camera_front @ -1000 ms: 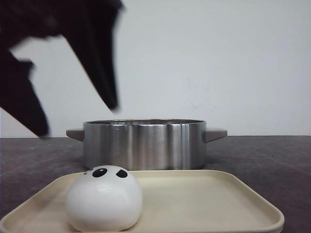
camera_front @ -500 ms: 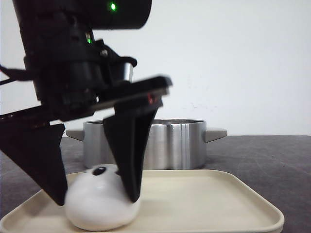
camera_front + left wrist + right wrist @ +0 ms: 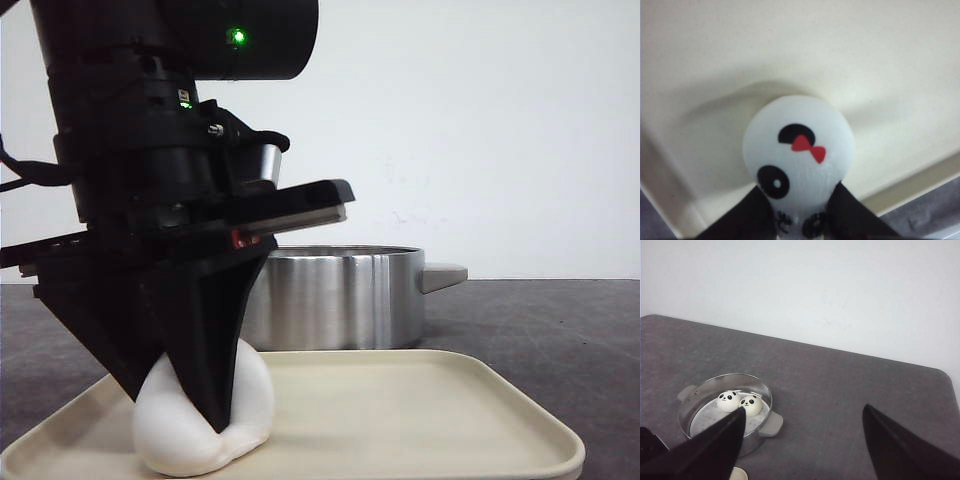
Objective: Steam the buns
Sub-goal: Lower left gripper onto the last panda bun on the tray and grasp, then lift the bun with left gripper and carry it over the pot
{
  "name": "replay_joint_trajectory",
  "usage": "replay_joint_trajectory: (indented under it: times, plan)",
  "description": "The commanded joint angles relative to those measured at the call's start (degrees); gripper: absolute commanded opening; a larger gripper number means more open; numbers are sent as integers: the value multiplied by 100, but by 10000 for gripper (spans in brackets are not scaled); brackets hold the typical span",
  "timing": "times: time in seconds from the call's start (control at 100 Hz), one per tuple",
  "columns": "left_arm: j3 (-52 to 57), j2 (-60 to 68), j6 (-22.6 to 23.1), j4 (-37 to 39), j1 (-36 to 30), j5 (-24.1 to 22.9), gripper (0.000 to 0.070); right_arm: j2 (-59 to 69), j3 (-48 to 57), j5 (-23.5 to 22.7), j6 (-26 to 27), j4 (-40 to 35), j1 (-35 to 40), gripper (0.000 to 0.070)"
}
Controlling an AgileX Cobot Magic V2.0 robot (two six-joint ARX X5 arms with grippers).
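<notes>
Next, my left gripper lets go of the white bun with the panda face inside the steel pot point(image 3: 253, 256) behind the cream tray.
A white panda-faced bun point(image 3: 250, 395) sits at the near left of the cream tray point(image 3: 450, 400). My left gripper point(image 3: 185, 410) has come down over it and is shut on it, squeezing its sides. In the left wrist view the bun point(image 3: 799, 150) shows a red bow and black eyes, pinched between the two dark fingers point(image 3: 747, 220) of the left gripper point(image 3: 799, 220). Two more buns point(image 3: 728, 401) point(image 3: 750, 405) lie side by side in the steel pot point(image 3: 702, 392). My right gripper point(image 3: 805, 440) hangs open high above the table, holding nothing.
The steel pot point(image 3: 340, 300) with grey side handles stands just behind the tray. The dark grey tabletop point(image 3: 840, 390) spreads to the right of the pot. A white wall backs the table. A corner of the tray point(image 3: 737, 474) shows by the pot.
The left gripper came down over the near left of the tray, straddled the bun there, and has closed on it, squashing it narrower. The pot and tray have not moved.
</notes>
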Motion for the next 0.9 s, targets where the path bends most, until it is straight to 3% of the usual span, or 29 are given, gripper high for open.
replay_joint_trajectory:
  times: [0.0,0.24,0.5,0.89]
  plan:
    - [203,-70,101,-116,-109,-17,0,37,96,22,0,-68,55,469]
    - [1217,-896,-219,55,-229,-70,1,37,96,22,0,-87,55,469]
    - [2955,-804,120,-140,186,-855,4,37,94,20,-7,-77,55,470]
    - [3668,452,-90,-409,1714,-164,4,37,90,24,-72,-72,55,469]
